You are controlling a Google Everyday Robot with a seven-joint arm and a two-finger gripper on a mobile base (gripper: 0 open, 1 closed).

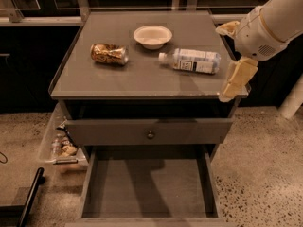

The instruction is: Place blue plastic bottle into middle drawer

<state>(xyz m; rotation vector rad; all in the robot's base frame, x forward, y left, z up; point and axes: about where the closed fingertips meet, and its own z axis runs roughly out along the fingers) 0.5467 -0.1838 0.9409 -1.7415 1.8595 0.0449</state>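
Observation:
Next, I close my hand on the base end point(205, 61) of the blue plastic bottle, away from its white cap.
The blue plastic bottle point(194, 60) lies on its side on the cabinet top point(142, 79), right of centre, with its white cap pointing left. The middle drawer point(149, 181) is pulled out below, and its flat grey floor is bare. My gripper point(226, 63) hangs at the cabinet's right edge, just right of the bottle's base. It is open and holds nothing. One cream finger point(238, 77) points down over the edge.
A gold can point(110, 54) lies at the left of the cabinet top and a white bowl point(152, 36) stands at the back. The upper drawer front point(150, 134) with its round knob is partly out. A clear bin point(59, 145) of small items sits on the floor to the left.

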